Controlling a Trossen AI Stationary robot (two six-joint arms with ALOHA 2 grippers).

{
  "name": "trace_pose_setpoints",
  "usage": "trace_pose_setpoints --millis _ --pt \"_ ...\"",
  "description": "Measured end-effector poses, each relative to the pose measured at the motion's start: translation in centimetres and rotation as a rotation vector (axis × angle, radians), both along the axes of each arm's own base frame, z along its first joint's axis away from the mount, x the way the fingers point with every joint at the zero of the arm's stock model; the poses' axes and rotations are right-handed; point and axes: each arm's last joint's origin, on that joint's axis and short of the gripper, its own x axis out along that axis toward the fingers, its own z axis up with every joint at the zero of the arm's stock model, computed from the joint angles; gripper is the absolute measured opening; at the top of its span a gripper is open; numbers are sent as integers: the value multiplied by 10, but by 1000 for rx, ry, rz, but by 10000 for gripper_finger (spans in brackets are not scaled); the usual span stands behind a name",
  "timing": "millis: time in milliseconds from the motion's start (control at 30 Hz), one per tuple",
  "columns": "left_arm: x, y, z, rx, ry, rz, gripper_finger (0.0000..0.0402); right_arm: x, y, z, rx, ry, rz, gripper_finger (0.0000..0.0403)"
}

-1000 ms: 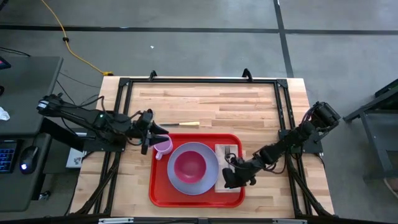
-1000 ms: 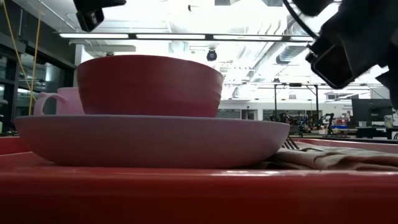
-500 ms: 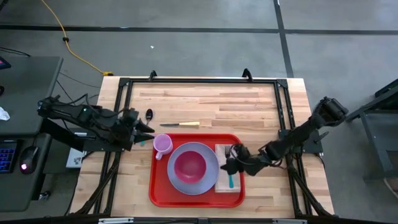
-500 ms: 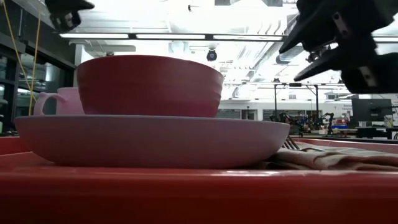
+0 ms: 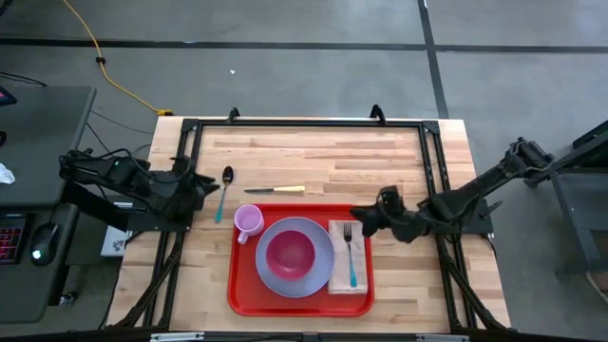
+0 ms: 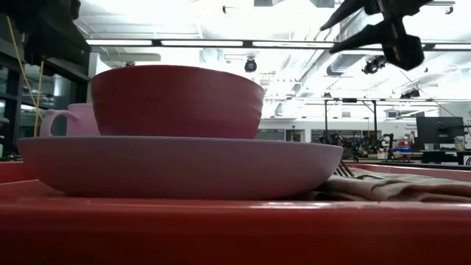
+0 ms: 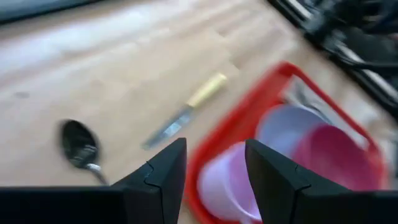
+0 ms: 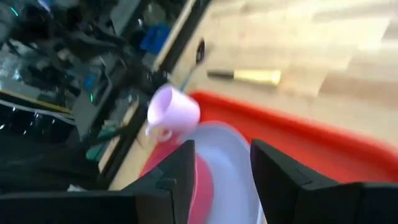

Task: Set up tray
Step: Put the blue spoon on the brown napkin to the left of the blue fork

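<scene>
My left gripper is heading next for the spoon's thin neck (image 5: 225, 188) (image 7: 98, 176), just below the spoon's black head. It should close there.
The red tray (image 5: 239, 290) lies at the table's near middle. On it rests a lavender plate (image 5: 319, 274) with a pink bowl (image 5: 290, 252) standing in it. A pale pink cup (image 5: 249, 220) stands in the tray's far left corner. A tan napkin (image 5: 362, 276) lies right of the plate, and a teal-handled fork (image 5: 350, 249) lies on it. My left gripper (image 5: 209, 185) hangs open left of the tray, beside a spoon (image 5: 222, 196). My right gripper (image 5: 358, 216) hangs open above the tray's far right corner. Neither has anything between its fingers.
A yellow-handled knife (image 5: 275, 189) lies on the bare wood just beyond the tray's far rim, with the spoon to its left. A black frame (image 5: 304, 123) runs around the tabletop. The far half of the wood (image 5: 323, 157) is free room.
My left gripper has drawn back from the cup toward the table's left edge, uncovering the spoon. My right gripper has risen off the napkin and gone toward the far edge, turning about its wrist; the fork now shows lying on the napkin. The cup and plate have stayed put.
</scene>
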Motion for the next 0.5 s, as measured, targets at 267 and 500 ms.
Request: trace_pose_setpoints --millis 267,500 --pt "-6 5 -5 128 75 80 195 -13 -17 20 -181 -23 -60 134" --pt "-13 6 -16 32 194 163 195 -21 -24 27 -431 59 -71 134"
